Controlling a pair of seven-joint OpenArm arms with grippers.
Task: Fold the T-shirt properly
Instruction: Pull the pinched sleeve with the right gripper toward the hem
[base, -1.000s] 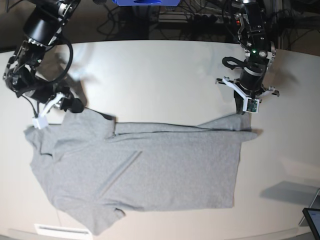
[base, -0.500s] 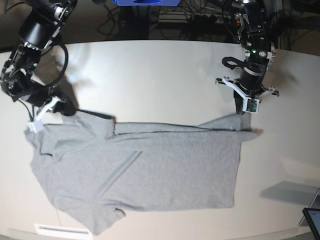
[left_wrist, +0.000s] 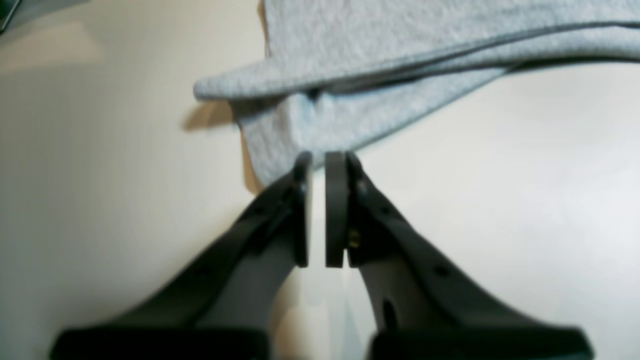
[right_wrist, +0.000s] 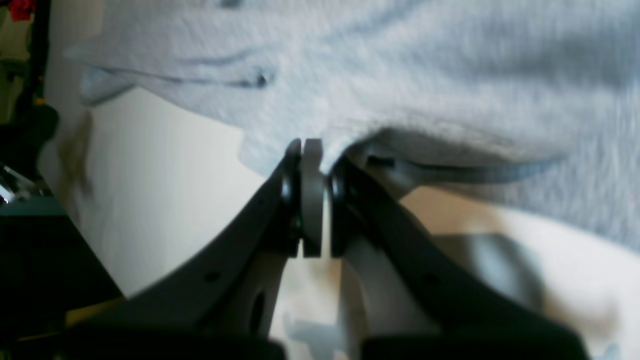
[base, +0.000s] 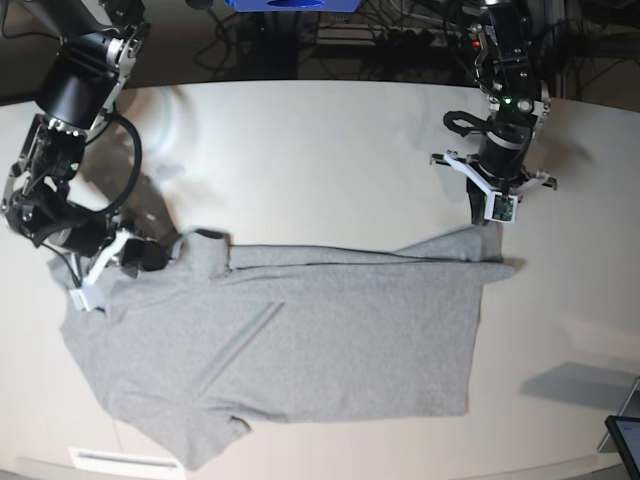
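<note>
Next, my right gripper lets go of the pinched T-shirt edge on the far end of the T-shirt's diagonal crease (base: 203, 391).
The heather-grey T-shirt (base: 330, 330) lies spread flat on the pale table (base: 320, 150), plain side up. My left gripper (base: 488, 222) stands over its far right corner, and in the left wrist view the left gripper (left_wrist: 318, 159) is shut on nothing, its tips just over the edge of the T-shirt (left_wrist: 400, 40), with only a thin slit between the fingers. My right gripper (base: 155, 255) is at the shirt's far left corner. In the right wrist view the right gripper (right_wrist: 312, 147) is shut on a pinch of the T-shirt (right_wrist: 400, 65), which rises in a fold around the tips.
A dark device (base: 625, 435) pokes in at the near right corner of the table. A white strip (base: 110, 460) lies at the near edge under the shirt's hem. Cables and dark equipment (base: 380, 40) sit beyond the far edge.
My right gripper moved nearer and onto the shirt's far left corner, closed on the fabric, and the cloth there now bunches up. The left arm has not moved.
</note>
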